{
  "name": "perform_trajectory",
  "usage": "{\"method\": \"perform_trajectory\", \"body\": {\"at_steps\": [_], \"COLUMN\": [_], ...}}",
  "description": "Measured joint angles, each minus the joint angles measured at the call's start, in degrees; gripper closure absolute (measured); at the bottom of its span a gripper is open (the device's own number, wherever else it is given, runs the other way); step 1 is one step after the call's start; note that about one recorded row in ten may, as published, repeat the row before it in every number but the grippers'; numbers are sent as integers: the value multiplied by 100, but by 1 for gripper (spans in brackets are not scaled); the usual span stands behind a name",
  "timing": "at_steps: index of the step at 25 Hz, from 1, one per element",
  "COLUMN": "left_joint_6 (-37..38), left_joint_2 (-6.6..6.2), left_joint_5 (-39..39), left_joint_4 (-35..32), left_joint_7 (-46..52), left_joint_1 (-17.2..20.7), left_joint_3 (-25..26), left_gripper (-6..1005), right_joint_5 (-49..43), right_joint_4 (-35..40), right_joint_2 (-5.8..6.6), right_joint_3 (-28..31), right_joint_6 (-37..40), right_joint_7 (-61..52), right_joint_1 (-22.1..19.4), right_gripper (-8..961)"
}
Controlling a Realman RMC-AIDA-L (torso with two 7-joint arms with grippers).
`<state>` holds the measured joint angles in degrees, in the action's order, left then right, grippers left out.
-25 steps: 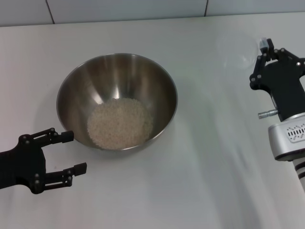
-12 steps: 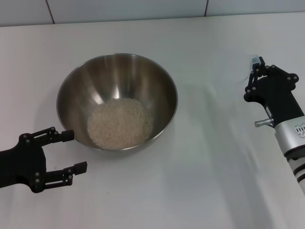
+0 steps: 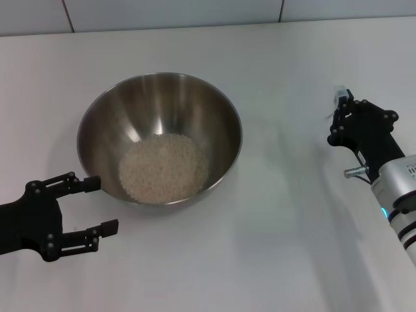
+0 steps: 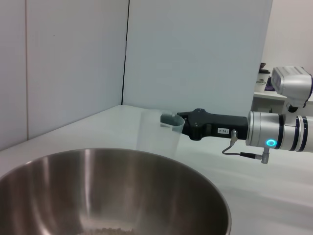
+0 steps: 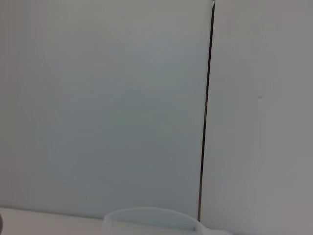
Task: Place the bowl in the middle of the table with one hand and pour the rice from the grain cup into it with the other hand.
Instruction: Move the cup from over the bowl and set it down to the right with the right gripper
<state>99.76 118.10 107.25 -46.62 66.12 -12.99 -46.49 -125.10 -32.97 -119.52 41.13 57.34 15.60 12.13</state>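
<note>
The robot's right gripper should set the clear grain cup down on the bare tabletop [image 3: 273,144], close beside the steel bowl.
The steel bowl [image 3: 162,97] stands left of the middle of the white table [image 3: 273,253], with a pale heap of rice [image 3: 164,168] in its bottom. It fills the foreground of the left wrist view, bowl [image 4: 112,186]. My left gripper [image 3: 101,207] is open just in front of the bowl's near-left rim, touching nothing. At the right side, my right gripper [image 3: 338,117] is shut on the rim of the clear grain cup [image 4: 156,139], which stands upright and looks empty. Its rim [image 5: 151,218] shows in the right wrist view. From the head the cup barely shows.
A tiled edge [image 3: 175,13] runs along the back of the table. Bare white tabletop lies between the bowl and the right arm [image 3: 400,195] and along the front. A dark wall seam [image 5: 206,112] shows behind the cup.
My right gripper has come down and a little nearer and leftward with the cup. The left gripper, bowl and rice have not moved.
</note>
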Motion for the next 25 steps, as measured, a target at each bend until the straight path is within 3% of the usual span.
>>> {"method": "perform_trajectory", "body": {"at_steps": [25], "left_joint_6": [9], "left_joint_2": [3], "left_joint_5": [7], "left_joint_4": [-14], "left_joint_7": [6], "left_joint_1": [22], "left_joint_3": [0], "left_gripper": [188], "right_joint_5": [-69], "right_joint_4": [258], "right_joint_2": [9], "right_joint_3": [-196], "right_joint_6": [-511], "right_joint_7": [-255], "right_joint_1": [349], "right_gripper": [940]}}
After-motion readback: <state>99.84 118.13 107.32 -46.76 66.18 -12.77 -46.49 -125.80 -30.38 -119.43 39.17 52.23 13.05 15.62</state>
